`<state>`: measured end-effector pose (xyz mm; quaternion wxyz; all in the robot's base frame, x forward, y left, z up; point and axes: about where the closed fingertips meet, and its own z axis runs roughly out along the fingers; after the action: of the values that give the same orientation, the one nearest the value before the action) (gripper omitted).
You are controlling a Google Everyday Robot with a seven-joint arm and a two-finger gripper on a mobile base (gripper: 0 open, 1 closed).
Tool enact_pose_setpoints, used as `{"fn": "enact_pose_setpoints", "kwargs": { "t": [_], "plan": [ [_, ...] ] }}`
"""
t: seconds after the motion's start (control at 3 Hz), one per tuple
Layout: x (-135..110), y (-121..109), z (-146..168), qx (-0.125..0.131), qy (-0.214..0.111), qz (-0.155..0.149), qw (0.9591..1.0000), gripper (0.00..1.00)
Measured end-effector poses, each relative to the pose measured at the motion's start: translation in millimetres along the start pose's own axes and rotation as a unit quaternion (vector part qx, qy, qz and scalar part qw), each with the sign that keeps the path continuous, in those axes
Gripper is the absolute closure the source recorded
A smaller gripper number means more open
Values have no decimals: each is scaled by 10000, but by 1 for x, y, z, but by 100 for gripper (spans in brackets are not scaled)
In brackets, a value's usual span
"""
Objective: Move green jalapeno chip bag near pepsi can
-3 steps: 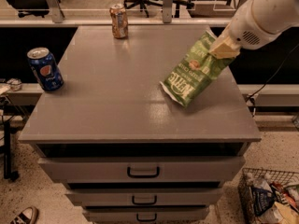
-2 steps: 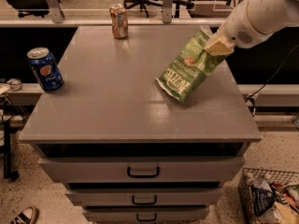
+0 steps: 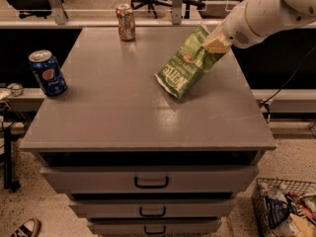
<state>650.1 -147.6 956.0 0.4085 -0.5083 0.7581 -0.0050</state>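
Observation:
I should use my gripper to set the green jalapeno chip bag, now tilted above the cabinet top, down between the pepsi can and the orange-brown and gold can (image 3: 98, 72).
The green jalapeno chip bag (image 3: 187, 65) hangs tilted above the right half of the grey cabinet top (image 3: 123, 107), its lower end down and to the left, close to the surface. My gripper (image 3: 215, 43) is shut on the bag's upper right end, with the white arm reaching in from the upper right. The pepsi can (image 3: 47, 73) stands upright near the top's left edge, far to the left of the bag.
An orange-brown and gold can (image 3: 126, 21) stands at the back edge of the top. Drawers (image 3: 150, 181) face the front. A wire basket (image 3: 286, 211) with packets sits on the floor at lower right. Office chairs stand behind.
My gripper has carried the chip bag to the left and slightly up across the top. The cans have not moved.

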Motion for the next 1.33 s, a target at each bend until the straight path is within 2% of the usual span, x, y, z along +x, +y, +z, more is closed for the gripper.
{"fn": "enact_pose_setpoints", "kwargs": {
  "t": [0.33, 0.67, 1.33],
  "plan": [
    [-7, -1, 16, 14, -120, 147, 9998, 100],
    [-22, 10, 38, -143, -296, 338, 9989, 100],
    [-94, 60, 84, -765, -863, 565, 9917, 100]
  ]
}}
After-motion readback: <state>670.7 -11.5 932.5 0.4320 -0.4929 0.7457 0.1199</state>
